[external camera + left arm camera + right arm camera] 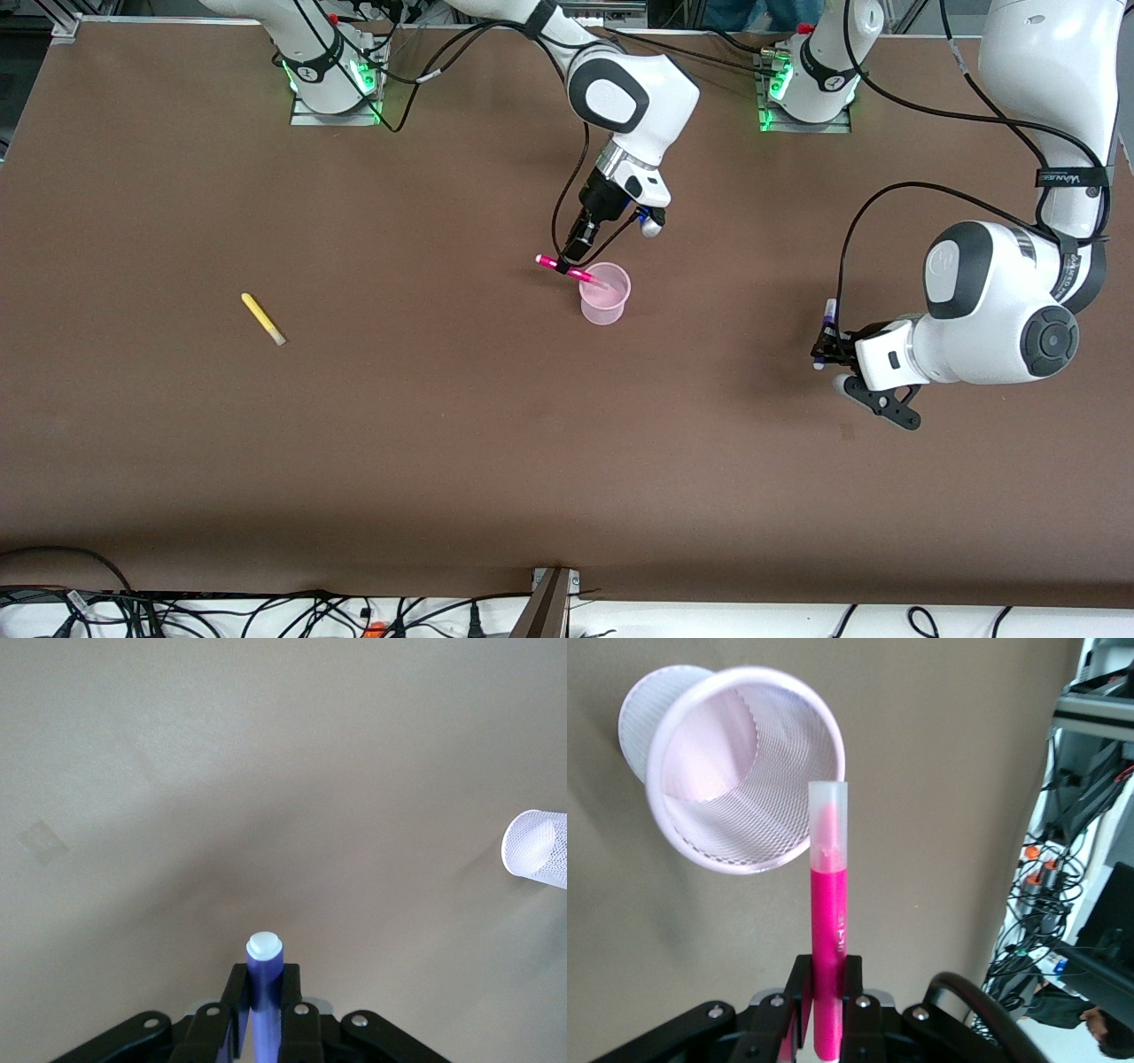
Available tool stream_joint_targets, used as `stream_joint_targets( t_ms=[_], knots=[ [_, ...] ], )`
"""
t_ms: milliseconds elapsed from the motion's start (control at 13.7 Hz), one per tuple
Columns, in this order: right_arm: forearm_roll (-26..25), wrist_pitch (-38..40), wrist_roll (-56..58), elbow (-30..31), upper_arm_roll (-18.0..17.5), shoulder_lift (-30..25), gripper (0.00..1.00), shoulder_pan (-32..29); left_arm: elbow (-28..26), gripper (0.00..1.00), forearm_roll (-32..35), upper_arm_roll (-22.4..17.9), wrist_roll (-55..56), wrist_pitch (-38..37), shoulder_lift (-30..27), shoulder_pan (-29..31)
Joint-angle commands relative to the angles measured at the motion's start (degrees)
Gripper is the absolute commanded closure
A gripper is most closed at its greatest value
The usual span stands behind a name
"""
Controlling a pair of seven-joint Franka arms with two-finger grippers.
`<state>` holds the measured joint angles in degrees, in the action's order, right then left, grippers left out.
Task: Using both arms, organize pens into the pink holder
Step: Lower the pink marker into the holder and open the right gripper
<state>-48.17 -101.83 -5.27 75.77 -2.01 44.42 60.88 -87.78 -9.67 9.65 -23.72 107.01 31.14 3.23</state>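
Next, my right gripper lets go of the magenta-pink pen inside the pink holder, leaning [598, 292] [755, 773] against the holder's rim.
The pink holder [605, 295] stands upright near the table's middle and also shows in the right wrist view [735, 771] and the left wrist view [538, 850]. My right gripper [568, 263] is shut on the magenta-pink pen [560, 265], which is tilted with its pale cap over the holder's rim [829, 904]. My left gripper [824, 350] hangs over bare table toward the left arm's end, shut on the dark purple-blue pen [829, 315], whose white tip sticks out past the fingers [264, 967]. A yellow pen [263, 319] lies flat toward the right arm's end.
Both arm bases [332, 84] [806, 89] stand along the table's edge farthest from the front camera. Cables and a metal bracket [551, 602] run along the nearest edge. A small pale patch [42, 840] marks the tabletop.
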Motion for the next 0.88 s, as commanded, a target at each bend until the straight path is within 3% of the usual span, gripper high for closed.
stream_joint_targets(
  t_ms=[0,220,805],
  knots=[
    [-1.49,0.75,-0.7,-3.69,1.48,1.54,1.0,1.43,1.3,1.0,-1.58,-0.16,-1.42,-1.37,0.24,0.02],
    [-1.84,0.75,-2.81,-6.6,1.49,4.18,1.0,1.52,1.3,1.0,-1.58,-0.16,-1.42,-1.37,0.24,0.02],
    [-2.1,0.49,-2.9,-7.48,1.84,6.03,1.0,1.87,1.3,1.0,-1.49,-0.16,-1.51,-1.37,0.41,0.02]
  ],
)
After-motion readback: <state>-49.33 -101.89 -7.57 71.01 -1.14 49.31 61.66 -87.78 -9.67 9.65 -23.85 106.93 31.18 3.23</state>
